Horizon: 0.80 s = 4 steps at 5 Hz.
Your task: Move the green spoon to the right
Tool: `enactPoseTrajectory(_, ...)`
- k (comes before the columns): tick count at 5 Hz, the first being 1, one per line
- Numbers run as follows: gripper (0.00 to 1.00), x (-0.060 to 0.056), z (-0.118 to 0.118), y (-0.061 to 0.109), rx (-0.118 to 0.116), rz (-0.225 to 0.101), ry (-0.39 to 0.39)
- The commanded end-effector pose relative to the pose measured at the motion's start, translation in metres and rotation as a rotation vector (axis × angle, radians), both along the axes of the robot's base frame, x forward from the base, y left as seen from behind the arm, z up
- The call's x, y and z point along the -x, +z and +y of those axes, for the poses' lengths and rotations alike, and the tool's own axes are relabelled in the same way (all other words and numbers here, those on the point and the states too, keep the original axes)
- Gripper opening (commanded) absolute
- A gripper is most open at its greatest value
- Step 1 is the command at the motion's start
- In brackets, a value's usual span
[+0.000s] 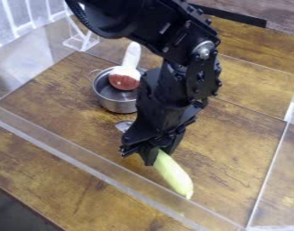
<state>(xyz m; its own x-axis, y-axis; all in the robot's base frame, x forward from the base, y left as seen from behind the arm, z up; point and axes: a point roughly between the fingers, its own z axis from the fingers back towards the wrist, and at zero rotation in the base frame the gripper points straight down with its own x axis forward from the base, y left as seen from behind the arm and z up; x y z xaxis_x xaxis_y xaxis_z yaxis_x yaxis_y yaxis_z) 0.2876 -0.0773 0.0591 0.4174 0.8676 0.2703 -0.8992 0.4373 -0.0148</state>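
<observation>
Next, I let go of the green spoon on the wooden table [234, 182] near the front corner of the clear plastic side.
The green spoon [175, 176] shows as a yellow-green handle slanting down to the right on the wooden table. Its upper end sits between the fingers of my gripper [149, 155], which points steeply downward and is shut on it. The spoon's metal bowl is partly hidden by the gripper, showing just to its left. The black arm [174, 63] reaches in from the top of the view and covers much of the table's middle.
A small metal pot [114, 90] stands left of the arm, with a white-handled utensil with a red end [128, 70] resting in it. A clear plastic wall [65, 149] runs along the front and right sides. A clear stand [79, 41] sits at the back left.
</observation>
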Motion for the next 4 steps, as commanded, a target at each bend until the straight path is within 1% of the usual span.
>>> enactPoseTrajectory(1, 0.00, -0.010, -0.010, 0.030, 0.042, -0.096, -0.028)
enactPoseTrajectory(3, 0.00, -0.012, -0.011, 0.033, 0.050, -0.098, -0.040)
enactPoseTrajectory(4, 0.00, -0.022, -0.026, 0.039, 0.058, -0.105, -0.123)
